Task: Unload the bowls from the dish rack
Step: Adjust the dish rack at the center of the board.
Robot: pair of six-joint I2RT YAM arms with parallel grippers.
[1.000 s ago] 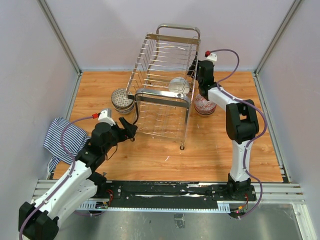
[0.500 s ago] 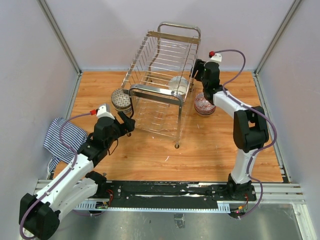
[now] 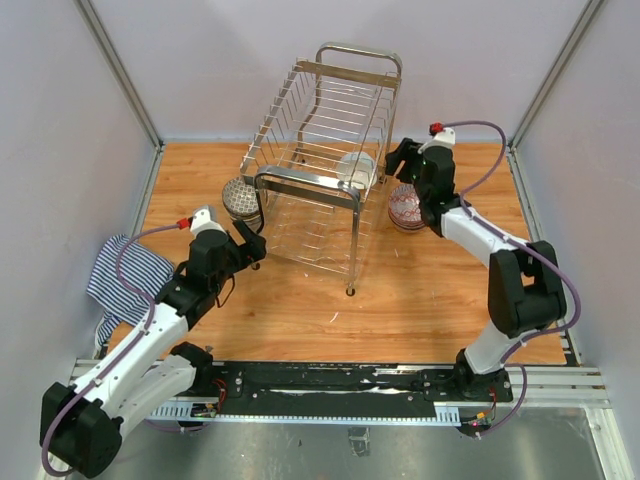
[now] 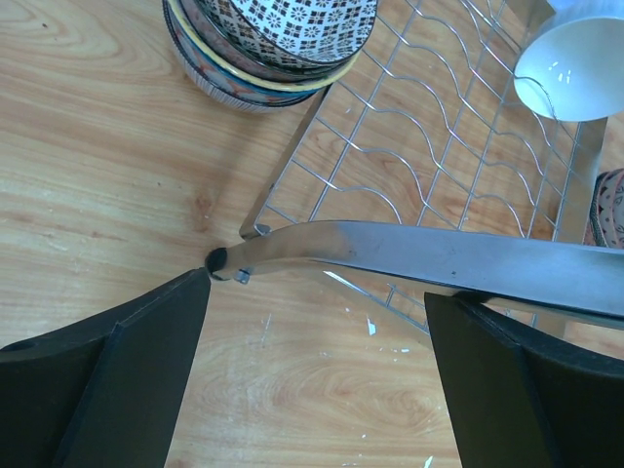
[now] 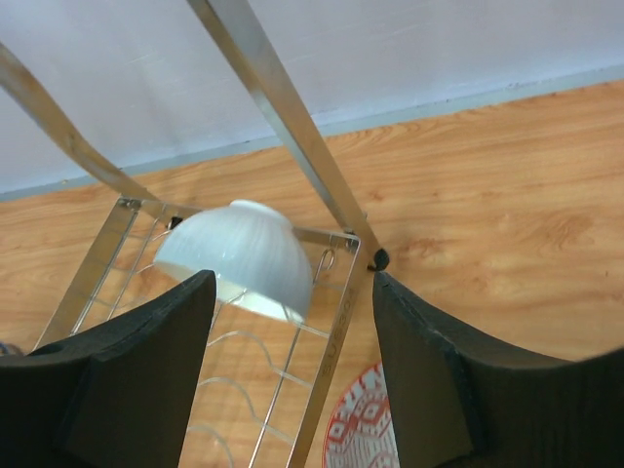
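The white bowl's rim [image 3: 341,168] [image 5: 161,264], on the side farthest from the red patterned bowls, should be where my right gripper goes next and closes.
The chrome wire dish rack [image 3: 322,140] stands mid-table and holds one white bowl [image 3: 357,170] at its right side. A stack of dark patterned bowls [image 3: 240,197] sits on the table left of the rack, and red patterned bowls [image 3: 407,207] sit on its right. My left gripper [image 3: 252,243] is open and empty, just short of the rack's near tube [image 4: 439,258], with the stack [image 4: 273,49] beyond. My right gripper [image 3: 400,160] is open beside the rack's right edge. In its wrist view the white bowl [image 5: 239,258] lies ahead between the fingers [image 5: 136,370], behind the wires.
A striped cloth [image 3: 125,275] lies at the left edge by my left arm. Grey walls close in the back and sides. The rack's thin legs [image 3: 350,290] stand on the wooden table [image 3: 430,300]. A red bowl [image 5: 366,429] shows under my right gripper.
The rack's near end has shifted a little left. My left gripper has drawn back left. My right arm has swung out to the right, its gripper higher beside the rack.
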